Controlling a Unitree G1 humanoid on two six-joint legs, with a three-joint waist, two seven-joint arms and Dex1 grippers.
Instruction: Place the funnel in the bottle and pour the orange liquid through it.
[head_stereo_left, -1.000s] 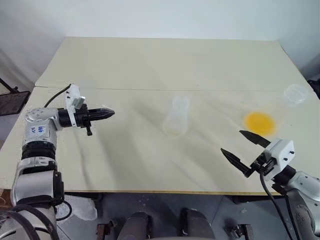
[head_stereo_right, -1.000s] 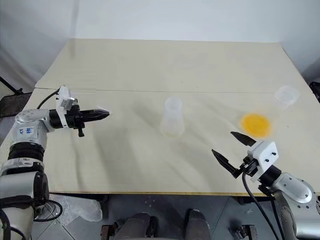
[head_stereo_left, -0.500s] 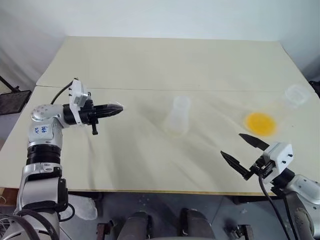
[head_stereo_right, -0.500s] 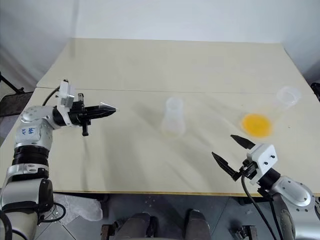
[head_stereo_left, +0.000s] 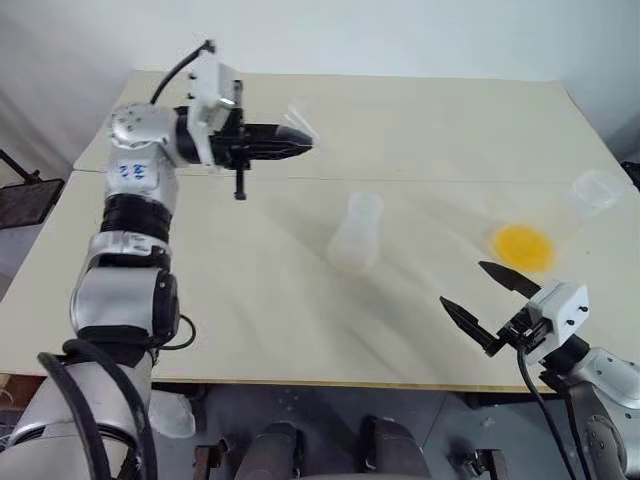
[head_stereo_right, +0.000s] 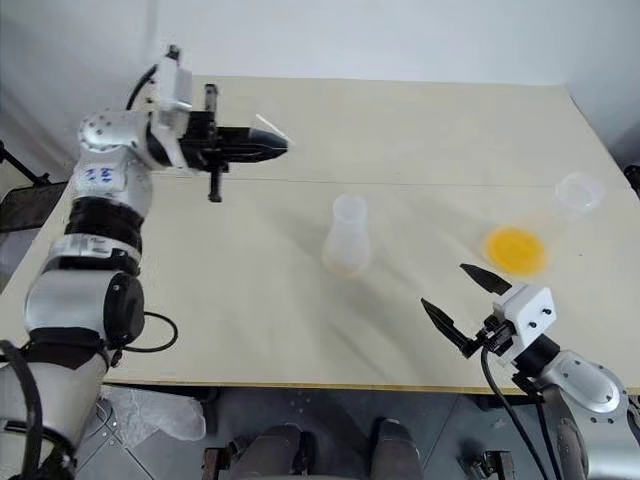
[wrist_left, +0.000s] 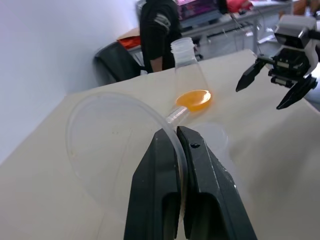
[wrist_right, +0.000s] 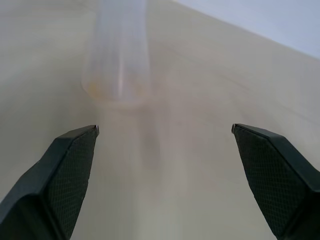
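Observation:
Next, my left gripper releases the clear funnel in the opening of the empty bottle (head_stereo_left: 368, 200) (wrist_left: 211, 137) that stands in the middle of the table.
My left gripper (head_stereo_left: 303, 143) is shut on the rim of the clear funnel (head_stereo_left: 298, 121) and holds it in the air, up and to the left of the bottle. In the left wrist view the funnel (wrist_left: 107, 135) is pinched at its edge, with its thin spout pointing away. The bottle (head_stereo_left: 357, 232), an empty clear conical flask, stands upright mid-table. A second clear flask (head_stereo_left: 580, 205) at the right holds the orange liquid (head_stereo_left: 520, 246) as a shallow pool. My right gripper (head_stereo_left: 464, 285) hovers open and empty near the front edge, just in front of that flask.
The pale table (head_stereo_left: 250, 310) carries a seam across its far half. Its front edge runs close to my right gripper. In the left wrist view a person (wrist_left: 160, 30) in dark clothes stands beyond the table, beside desks with clutter.
My left arm has risen and swung to the right with the funnel, coming closer to the bottle. The right gripper has stayed where it was, still open.

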